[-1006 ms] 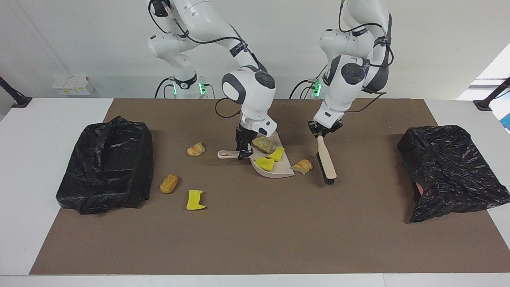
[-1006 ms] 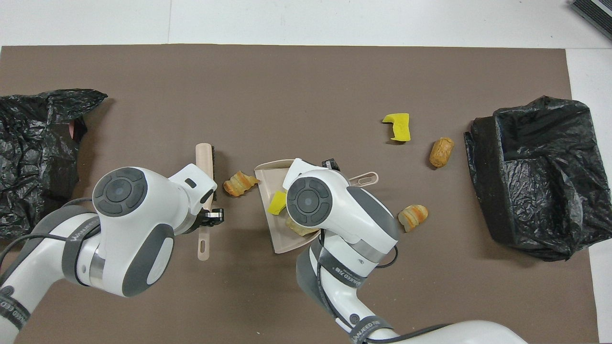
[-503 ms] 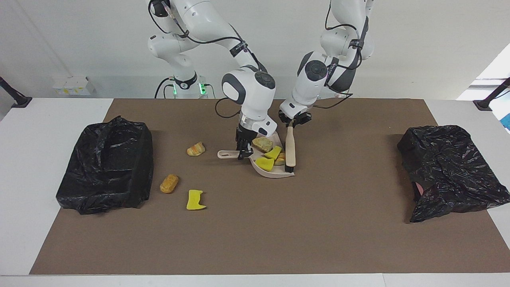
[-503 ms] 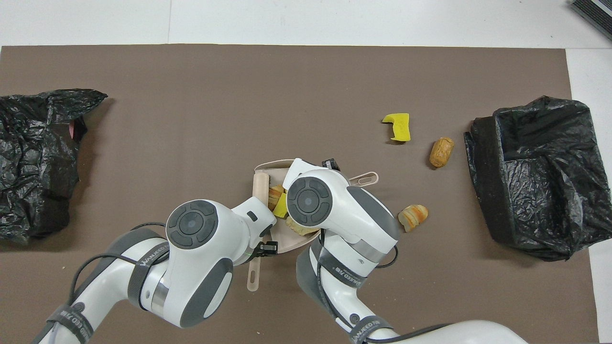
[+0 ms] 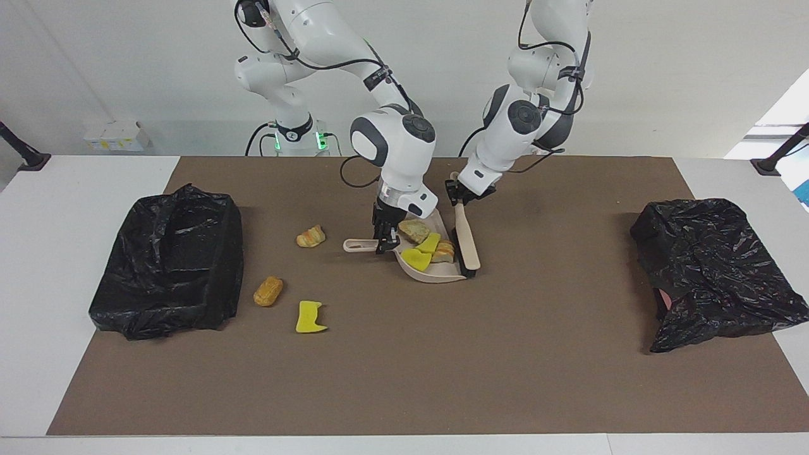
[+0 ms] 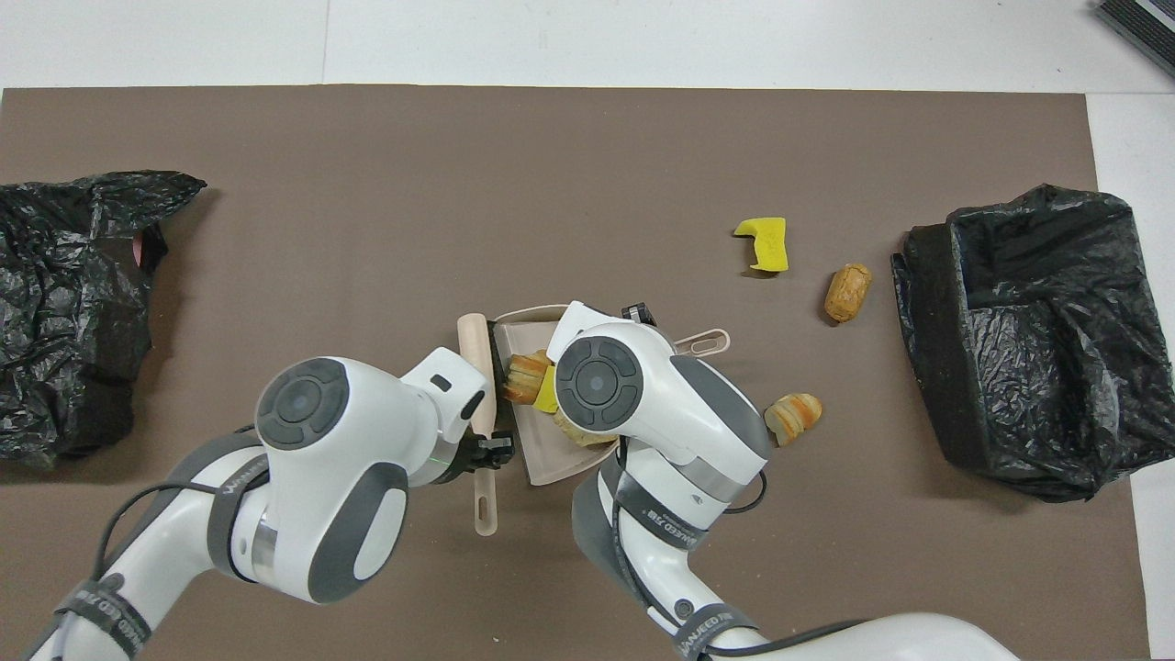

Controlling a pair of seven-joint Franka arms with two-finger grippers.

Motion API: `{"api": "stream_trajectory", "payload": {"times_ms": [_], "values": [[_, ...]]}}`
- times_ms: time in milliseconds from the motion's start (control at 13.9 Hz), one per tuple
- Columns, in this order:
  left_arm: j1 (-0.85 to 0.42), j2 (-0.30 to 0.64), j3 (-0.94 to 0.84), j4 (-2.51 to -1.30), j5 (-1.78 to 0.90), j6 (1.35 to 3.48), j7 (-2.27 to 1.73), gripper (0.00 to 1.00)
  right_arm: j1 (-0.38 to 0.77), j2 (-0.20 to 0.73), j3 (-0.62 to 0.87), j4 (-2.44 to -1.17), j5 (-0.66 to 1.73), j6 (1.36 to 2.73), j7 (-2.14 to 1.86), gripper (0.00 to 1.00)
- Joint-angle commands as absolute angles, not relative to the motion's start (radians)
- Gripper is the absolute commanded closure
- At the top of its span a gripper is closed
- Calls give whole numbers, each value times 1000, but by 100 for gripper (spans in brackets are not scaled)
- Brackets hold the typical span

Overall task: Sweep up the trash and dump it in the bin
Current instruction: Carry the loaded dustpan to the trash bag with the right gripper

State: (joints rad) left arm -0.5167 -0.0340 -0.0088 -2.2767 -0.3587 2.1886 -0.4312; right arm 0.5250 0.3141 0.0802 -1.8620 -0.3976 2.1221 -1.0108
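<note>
My left gripper is to let go of the brush on the bare brown mat [image 6: 548, 545] between my arms, nearer me than the dustpan.
My right gripper [image 5: 385, 243] is shut on the handle of the beige dustpan [image 5: 436, 272], which rests on the brown mat. In the pan lie several bits of trash: a tan bread piece [image 5: 414, 229], two yellow chunks [image 5: 417, 259] and a croissant piece [image 5: 444, 251] [image 6: 523, 376]. My left gripper [image 5: 458, 197] is shut on the handle of a brush [image 5: 466, 234] [image 6: 475, 353], whose bristles stand at the pan's open lip. Loose trash lies toward the right arm's end: a croissant piece [image 5: 311, 236], a bread roll [image 5: 268, 291] and a yellow chunk [image 5: 310, 317]. The bin [image 5: 167, 259], lined with black plastic, stands past them.
A second heap of crumpled black plastic [image 5: 714, 265] sits at the left arm's end of the table. The brown mat [image 5: 404, 366] covers most of the white table. Both arms crowd over the dustpan [image 6: 551, 464] in the overhead view.
My left arm swept the brush toward the dustpan and pushed the croissant piece into it, then drew the brush back slightly to the pan's lip. The right gripper kept hold of the pan.
</note>
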Motion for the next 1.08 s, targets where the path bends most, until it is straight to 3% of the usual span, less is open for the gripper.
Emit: {"api": "stream_trajectory", "payload": {"times_ms": [0,144,431,791,1006], "values": [[-427,-51,-11,-2257,-377,2140,-413,100,483,299,87,-1871,-394,2143,-1022,100],[-396,-58,-11,-2256,-351,2122,-381,100,460,284,87,-1867,-353,2148,-1044,100],[-411,-109,-23,-2330,-240,2117,-362,100,324,163,86,-1881,-270,2131,-1191,100],[-613,-158,-25,-2367,-221,2117,-490,100,128,34,86,-1893,-203,2103,-1368,100],[-734,-179,-25,-2367,-209,2106,-616,100,-26,9,83,-1885,-95,2109,-1564,100]]}}
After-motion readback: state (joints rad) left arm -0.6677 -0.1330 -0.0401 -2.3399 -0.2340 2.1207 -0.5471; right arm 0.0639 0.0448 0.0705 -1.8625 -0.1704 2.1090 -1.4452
